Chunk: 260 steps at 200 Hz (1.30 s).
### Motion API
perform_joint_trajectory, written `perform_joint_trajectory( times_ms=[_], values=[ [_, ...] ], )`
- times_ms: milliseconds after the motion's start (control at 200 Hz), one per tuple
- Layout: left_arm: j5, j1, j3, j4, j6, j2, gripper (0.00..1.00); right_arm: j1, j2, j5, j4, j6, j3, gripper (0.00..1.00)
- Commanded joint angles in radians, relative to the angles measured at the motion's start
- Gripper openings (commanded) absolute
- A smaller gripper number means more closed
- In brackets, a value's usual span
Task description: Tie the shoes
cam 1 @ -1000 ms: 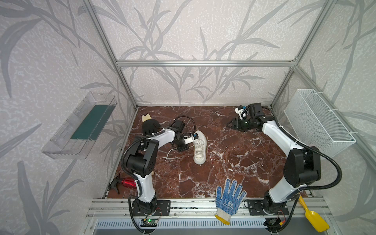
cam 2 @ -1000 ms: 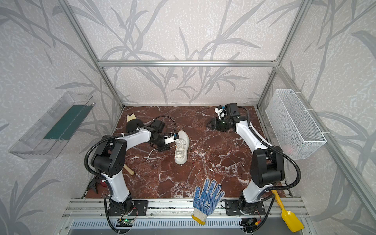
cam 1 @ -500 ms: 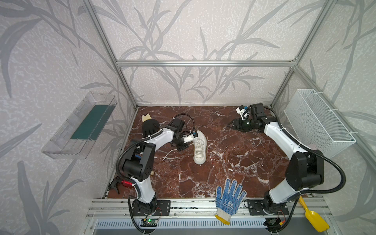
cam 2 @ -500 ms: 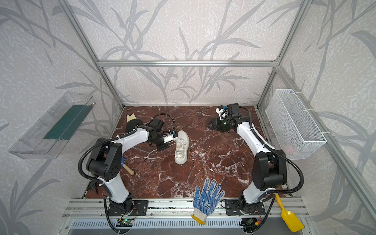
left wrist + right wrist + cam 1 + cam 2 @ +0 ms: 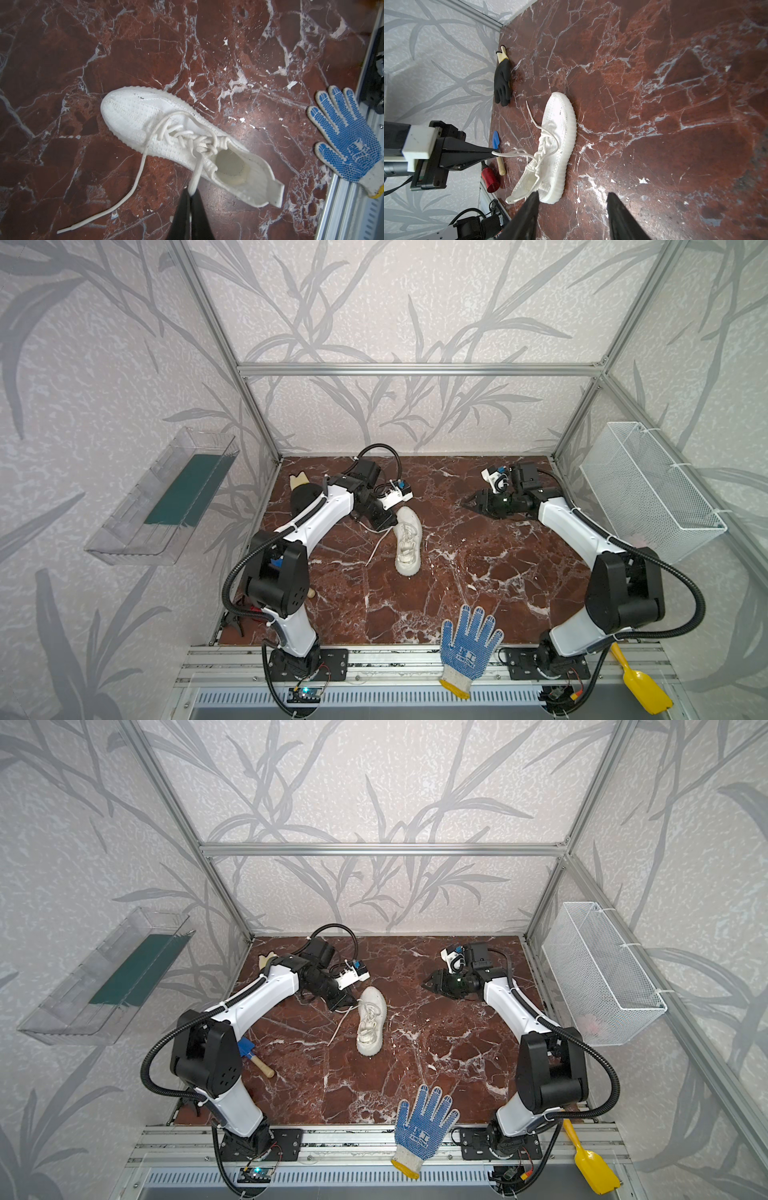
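Observation:
My left gripper is going to let go of the white lace, now taut beside the shoe's collar, over the toe end of the shoe's lacing [image 5: 407, 529] [image 5: 164, 130].
The shoe [image 5: 407, 543] is an off-white sneaker lying on the red marble floor [image 5: 478, 572], toe toward the back, in both top views [image 5: 371, 1021]. My left gripper [image 5: 191, 192] is shut on one white lace [image 5: 197, 170] just beside the shoe's collar [image 5: 529, 176]. That lace runs taut from the eyelets to the fingertips [image 5: 489, 154]. The other lace [image 5: 133, 187] trails loose over the floor on the shoe's left [image 5: 376, 549]. My right gripper [image 5: 572, 197] stands open above the floor right of the shoe's toe, and holds nothing.
A blue-dotted work glove [image 5: 467, 649] lies over the front rail. A black glove [image 5: 502, 83] lies at the back left. A blue trowel [image 5: 253, 1056] and a red tool [image 5: 490, 178] lie by the left arm's base. A wire basket [image 5: 648, 497] hangs on the right wall.
My left gripper's jaws have closed on the lace beside the shoe. The right gripper has stayed open and moved hardly at all.

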Motion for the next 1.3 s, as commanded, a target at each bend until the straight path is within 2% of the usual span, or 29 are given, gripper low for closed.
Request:
perform_joint_trajectory(
  times_ms=[0,115,215,480,820,1295],
  values=[
    [0.073,-0.016,0.02,0.034,-0.13,0.018,0.0,0.024,0.011,-0.028,0.052,0.014,-0.012,0.53],
    [0.08,-0.023,0.013,0.138,-0.222,0.026,0.0,0.039,0.031,-0.041,0.086,0.042,-0.022,0.53],
    [0.076,-0.029,0.037,0.148,-0.258,0.058,0.0,0.043,0.042,-0.051,0.105,0.058,-0.028,0.52],
    [0.053,-0.045,0.121,0.14,-0.258,0.161,0.0,0.054,0.065,-0.057,0.137,0.079,-0.06,0.52],
    [0.016,-0.058,0.27,0.049,-0.25,0.299,0.0,0.059,0.081,-0.06,0.153,0.094,-0.077,0.51],
    [-0.039,-0.07,0.333,0.017,-0.302,0.403,0.0,0.085,0.14,-0.066,0.176,0.117,-0.081,0.51]
  ],
)
